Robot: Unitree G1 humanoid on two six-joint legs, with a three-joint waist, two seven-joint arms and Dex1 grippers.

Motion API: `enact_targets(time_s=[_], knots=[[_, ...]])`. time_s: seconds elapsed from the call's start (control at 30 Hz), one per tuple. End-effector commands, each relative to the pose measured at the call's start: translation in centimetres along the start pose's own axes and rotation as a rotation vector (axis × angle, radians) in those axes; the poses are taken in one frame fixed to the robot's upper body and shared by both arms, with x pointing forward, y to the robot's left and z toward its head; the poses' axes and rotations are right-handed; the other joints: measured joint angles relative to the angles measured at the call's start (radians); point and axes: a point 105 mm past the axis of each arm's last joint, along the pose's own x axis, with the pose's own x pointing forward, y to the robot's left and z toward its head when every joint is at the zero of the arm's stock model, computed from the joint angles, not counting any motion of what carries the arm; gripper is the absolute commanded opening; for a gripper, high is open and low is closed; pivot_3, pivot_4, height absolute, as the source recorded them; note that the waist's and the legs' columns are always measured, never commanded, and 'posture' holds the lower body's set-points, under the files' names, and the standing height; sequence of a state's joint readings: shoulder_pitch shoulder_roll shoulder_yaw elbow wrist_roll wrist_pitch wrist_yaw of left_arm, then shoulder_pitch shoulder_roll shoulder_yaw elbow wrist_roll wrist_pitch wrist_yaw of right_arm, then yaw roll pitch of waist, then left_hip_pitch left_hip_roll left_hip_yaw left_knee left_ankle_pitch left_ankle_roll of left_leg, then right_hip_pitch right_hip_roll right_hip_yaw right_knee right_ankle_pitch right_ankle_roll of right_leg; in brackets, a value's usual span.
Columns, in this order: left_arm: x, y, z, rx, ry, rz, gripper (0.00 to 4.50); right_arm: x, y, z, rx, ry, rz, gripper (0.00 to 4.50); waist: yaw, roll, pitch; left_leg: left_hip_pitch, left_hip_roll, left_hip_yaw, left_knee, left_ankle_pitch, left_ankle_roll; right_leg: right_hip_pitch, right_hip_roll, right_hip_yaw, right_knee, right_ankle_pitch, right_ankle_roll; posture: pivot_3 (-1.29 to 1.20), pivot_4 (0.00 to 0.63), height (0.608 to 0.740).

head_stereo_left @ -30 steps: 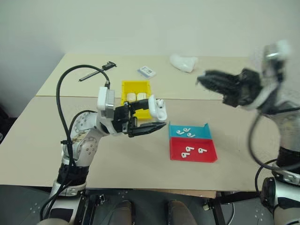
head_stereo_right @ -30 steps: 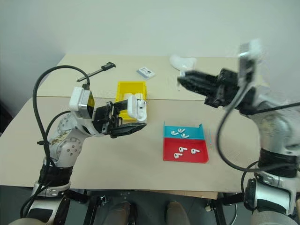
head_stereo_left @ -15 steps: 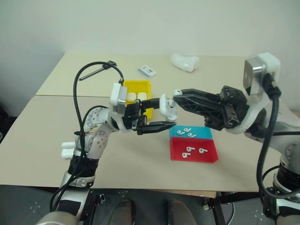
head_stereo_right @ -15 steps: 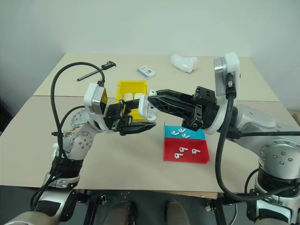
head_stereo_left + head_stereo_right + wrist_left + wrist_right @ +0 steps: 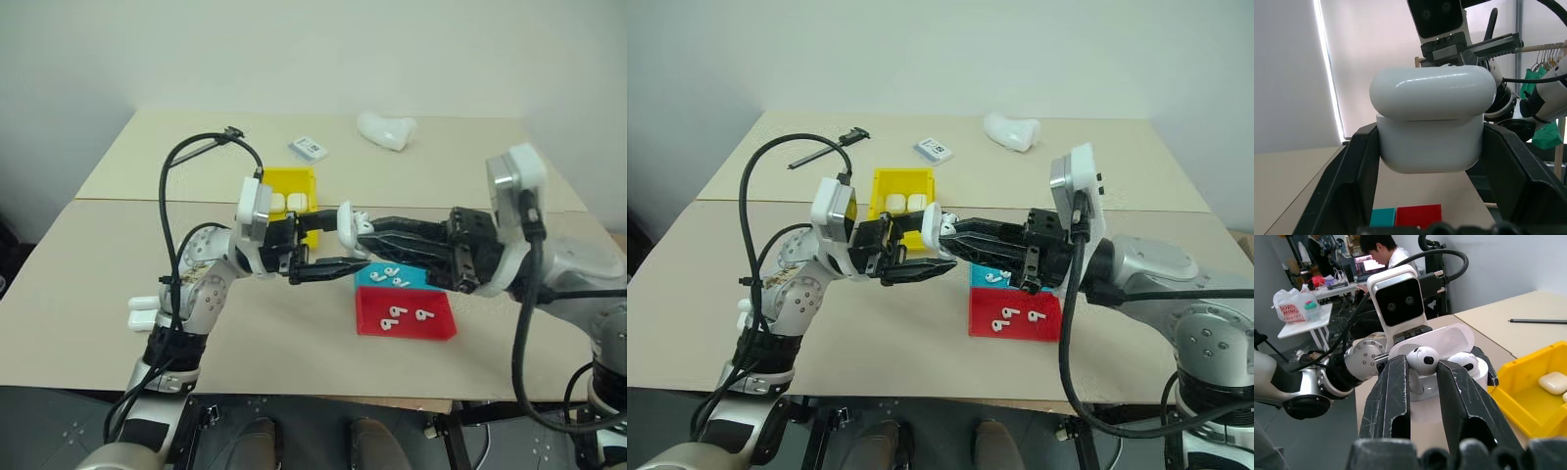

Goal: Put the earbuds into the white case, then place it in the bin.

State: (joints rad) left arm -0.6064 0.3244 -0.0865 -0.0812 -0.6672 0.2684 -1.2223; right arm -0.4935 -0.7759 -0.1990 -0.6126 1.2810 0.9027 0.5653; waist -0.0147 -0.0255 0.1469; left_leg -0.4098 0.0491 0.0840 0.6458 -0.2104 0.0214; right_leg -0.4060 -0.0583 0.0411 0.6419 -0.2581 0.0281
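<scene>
The robot's left gripper should release the white case it holds in the yellow bin (image 5: 296,222), just in front of the white cases there.
My left gripper (image 5: 343,242) is shut on the white case (image 5: 346,222) and holds it in the air, in front of the yellow bin (image 5: 266,186). In the right wrist view the case's lid (image 5: 1452,339) stands open and one earbud (image 5: 1465,361) sits in the case. From the right, my right gripper (image 5: 367,233) reaches to the case's mouth, shut on a second earbud (image 5: 1422,359), which is right at the opening. More earbuds (image 5: 392,274) lie in the teal tray and the red tray (image 5: 438,325).
Two white cases (image 5: 285,202) lie in the yellow bin. Two more white cases (image 5: 142,311) rest near the table's left edge. At the back lie a lumpy white object (image 5: 385,129), a small card (image 5: 307,148) and a black tool (image 5: 211,142).
My right arm has swung down and to the left, from high at the right to the case's mouth. The left gripper with the case has stayed nearly where it was.
</scene>
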Motion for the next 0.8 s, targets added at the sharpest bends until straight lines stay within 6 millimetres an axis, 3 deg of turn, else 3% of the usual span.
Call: enact_targets(time_s=[0.03, 0.23, 0.57, 0.7, 0.8], knots=[[0.5, -0.2, 1.4, 0.05, -0.037, -0.014, 2.79, 0.1, 0.4, -0.5, -0.031, 0.036, 0.015, 1.35, 0.0, 0.0, 0.0, 0.0, 0.0, 0.0, 0.0, 0.0, 0.0, 0.0, 0.0, 0.0, 0.0, 0.0, 0.0, 0.0, 0.15, 0.74], [0.5, -0.1, 1.5, 0.053, -0.038, -0.01, 2.79, -0.3, 0.3, -0.4, -0.046, 0.034, 0.017, 3.03, 0.0, 0.0, 0.0, 0.0, 0.0, 0.0, 0.0, 0.0, 0.0, 0.0, 0.0, 0.0, 0.0, 0.0, 0.0, 0.0, 0.15, 0.74], [0.3, 0.2, 1.2, 0.056, -0.026, 0.013, 2.79, -1.5, 0.7, 0.5, -0.007, -0.034, 0.058, 3.03, 0.001, 0.0, 0.0, 0.0, 0.0, 0.0, 0.0, 0.0, 0.0, 0.0, 0.0, 0.0, 0.0, 0.0, 0.0, 0.0, 0.15, 0.74], [0.4, 0.5, 0.6, 0.046, 0.004, 0.034, 2.79, -1.9, 0.5, 1.2, -0.016, -0.062, 0.061, 2.17, 0.001, 0.0, 0.0, 0.0, 0.0, 0.0, 0.0, 0.0, 0.0, 0.0, 0.0, 0.0, 0.0, 0.0, 0.0, 0.0, 0.15, 0.74], [0.6, 1.2, -1.0, 0.04, 0.097, 0.091, 2.79, -2.3, 0.1, 2.3, -0.081, -0.075, 0.045, 1.01, 0.002, 0.0, 0.0, 0.0, 0.0, 0.0, 0.0, 0.0, 0.0, 0.0, 0.0, 0.0, 0.0, 0.0, 0.0, 0.0, 0.15, 0.74]])
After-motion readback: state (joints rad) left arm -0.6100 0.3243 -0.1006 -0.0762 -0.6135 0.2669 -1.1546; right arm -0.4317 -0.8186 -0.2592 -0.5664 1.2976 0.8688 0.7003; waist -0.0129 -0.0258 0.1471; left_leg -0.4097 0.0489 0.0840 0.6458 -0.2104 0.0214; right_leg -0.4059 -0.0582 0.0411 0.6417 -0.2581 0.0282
